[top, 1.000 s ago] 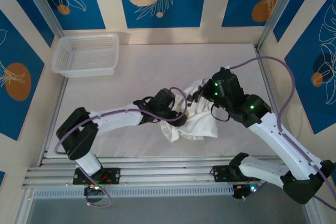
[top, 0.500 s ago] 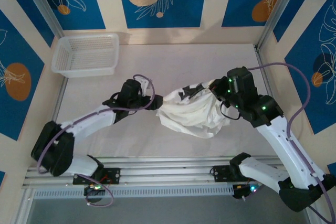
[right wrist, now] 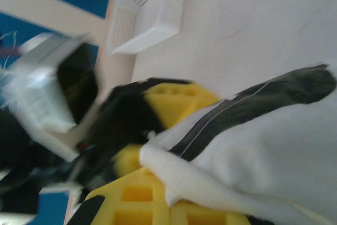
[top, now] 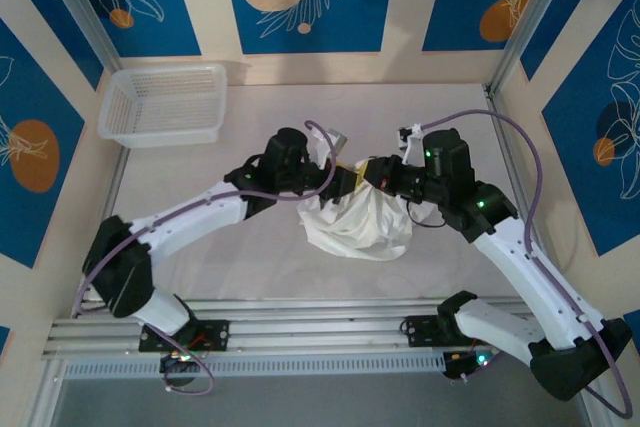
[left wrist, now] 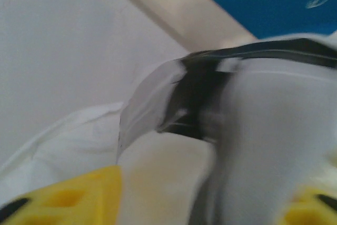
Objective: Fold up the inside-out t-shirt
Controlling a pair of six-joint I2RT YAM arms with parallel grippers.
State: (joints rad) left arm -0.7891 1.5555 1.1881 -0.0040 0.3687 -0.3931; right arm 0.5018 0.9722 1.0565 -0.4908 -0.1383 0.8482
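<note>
Next, my right gripper backs away and grabs the cloth farther from my left gripper point(top: 414, 211), because both grippers crowd the same gathered edge and the t-shirt hangs bunched.
The inside-out t-shirt point(top: 355, 222) hangs in a crumpled white bunch over the middle of the table, gathered at its top. My right gripper point(top: 380, 175) is shut on that top edge. In the right wrist view its yellow fingers point(right wrist: 137, 196) pinch white cloth point(right wrist: 274, 146) next to a dark band point(right wrist: 253, 104). My left gripper point(top: 346, 179) sits right beside it at the same gathered edge. In the left wrist view its yellow fingers point(left wrist: 68, 198) stand on either side of blurred cloth point(left wrist: 274, 130). Whether they clamp the cloth is unclear.
A white mesh basket point(top: 165, 102) stands at the table's far left corner and also shows in the right wrist view point(right wrist: 152, 11). Metal frame posts point(top: 520, 37) and patterned walls close the table on three sides. Purple cables arch over both arms.
My left gripper has risen to beside the right gripper, its jaws narrowing. The right gripper has shifted left, and the shirt is now bunched narrower.
</note>
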